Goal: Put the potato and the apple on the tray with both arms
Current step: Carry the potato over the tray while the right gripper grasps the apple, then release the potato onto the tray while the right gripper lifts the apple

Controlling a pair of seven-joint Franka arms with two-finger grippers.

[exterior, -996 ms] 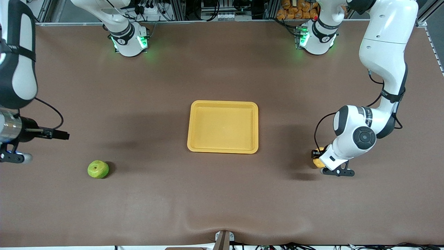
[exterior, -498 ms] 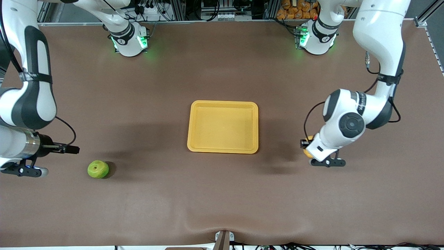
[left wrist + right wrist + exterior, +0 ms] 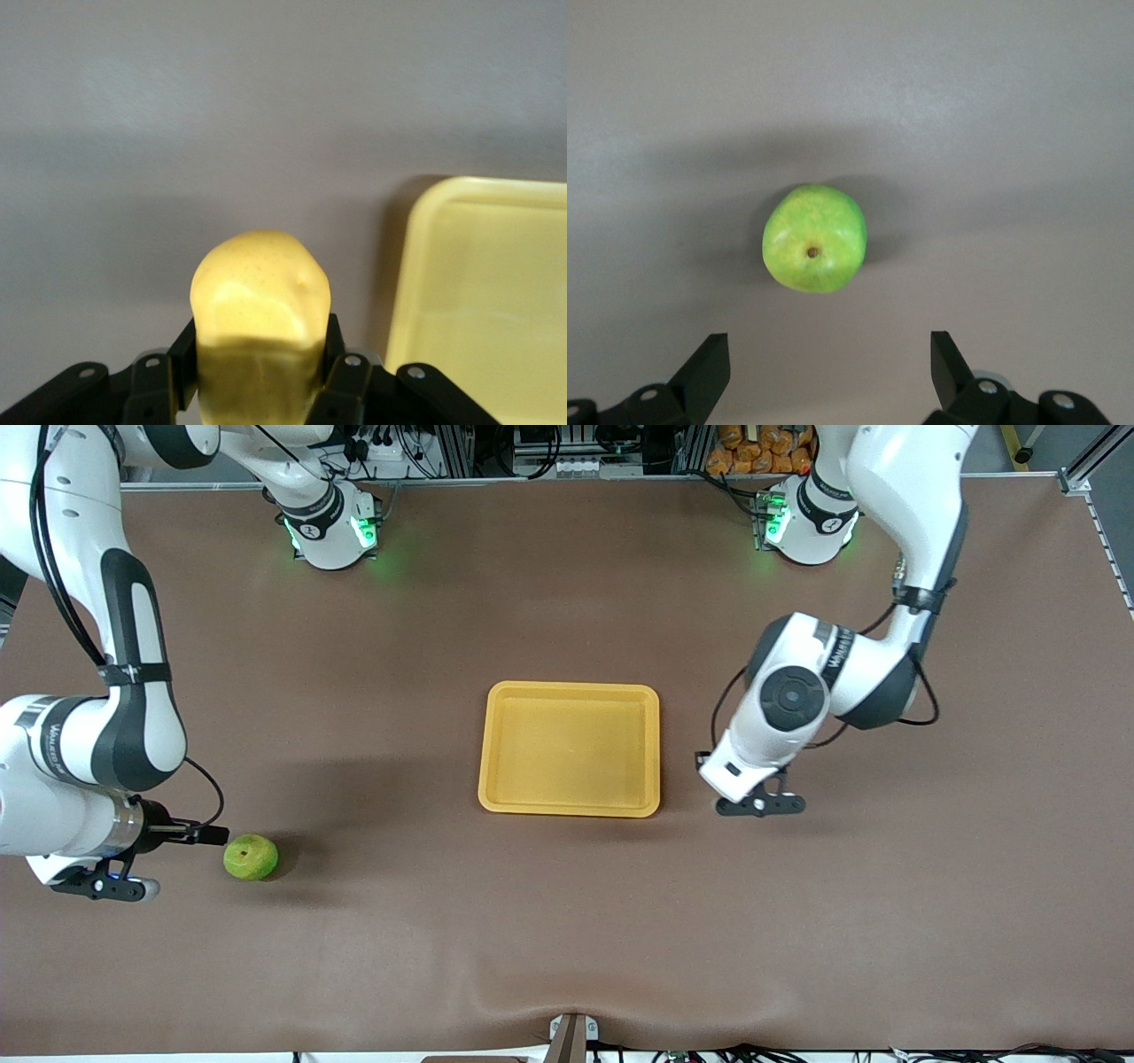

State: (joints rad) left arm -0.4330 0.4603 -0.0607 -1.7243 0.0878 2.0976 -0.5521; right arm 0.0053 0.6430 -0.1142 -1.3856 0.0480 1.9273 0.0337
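The robot's left gripper needs to release the potato inside the tray (image 3: 629, 742) (image 3: 443, 343), along the tray's side rim closest to the robot's left arm.
The potato (image 3: 260, 301), a lumpy yellow lump, is gripped between the fingers of my left gripper (image 3: 260, 376). In the front view the left gripper (image 3: 702, 762) hangs over the table just beside the tray (image 3: 570, 802), at its edge toward the left arm's end, and the potato is hidden under the hand. The tray's rim also shows in the left wrist view (image 3: 403, 292). The green apple (image 3: 251, 857) lies on the table toward the right arm's end. My right gripper (image 3: 213, 834) is open and empty beside it, with the apple (image 3: 815, 251) ahead of its spread fingers (image 3: 709, 372).
The yellow-orange tray holds nothing. The brown mat has a slight wrinkle (image 3: 567, 1001) near the front edge. Both green-lit arm bases (image 3: 328, 531) stand along the table's edge farthest from the camera.
My left gripper has carried the potato from the left arm's end of the table to the tray's edge. My right gripper has come in and down, close to the apple.
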